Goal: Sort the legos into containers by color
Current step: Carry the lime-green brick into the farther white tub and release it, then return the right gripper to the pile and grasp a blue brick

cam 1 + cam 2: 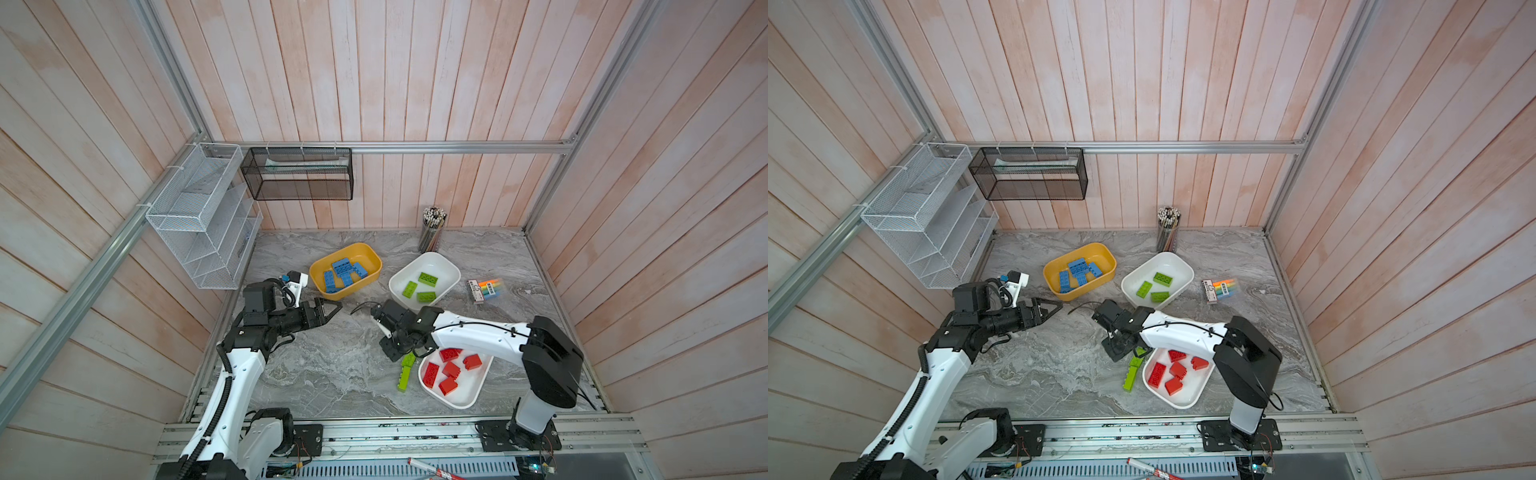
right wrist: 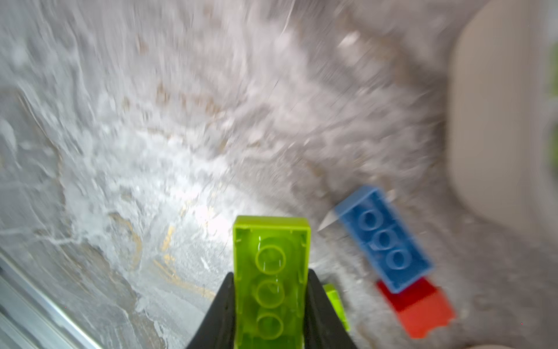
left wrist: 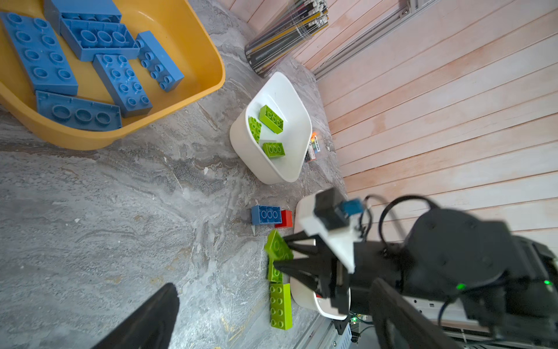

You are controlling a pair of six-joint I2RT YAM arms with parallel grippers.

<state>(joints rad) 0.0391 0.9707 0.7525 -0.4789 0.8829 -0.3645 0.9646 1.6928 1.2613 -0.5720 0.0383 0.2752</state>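
Note:
The lime green lego, now held beside the front white tub, will go down between the green legos in the back white tub (image 1: 424,287) from my right gripper.
My right gripper (image 2: 270,275) is shut on a lime green lego (image 2: 271,256), its hollow underside towards the wrist camera. In both top views this gripper (image 1: 400,352) is just left of the front white tub (image 1: 465,395), which holds several red legos (image 1: 451,369). More green legos (image 1: 404,378) lie on the table beside that tub. A blue lego (image 3: 266,215) and a red one (image 3: 285,218) lie together between the two white tubs, hidden under the arm in both top views. The back white tub (image 1: 440,262) holds three green legos (image 1: 427,279). The yellow tub (image 1: 365,257) holds several blue legos (image 1: 343,272). My left gripper (image 1: 332,309) hovers open and empty near the yellow tub.
A pencil cup (image 1: 432,232) stands at the back wall, and a pack of coloured markers (image 1: 486,289) lies right of the back white tub. A white wire rack (image 1: 199,216) and a black mesh rack (image 1: 299,174) hang on the walls at the left.

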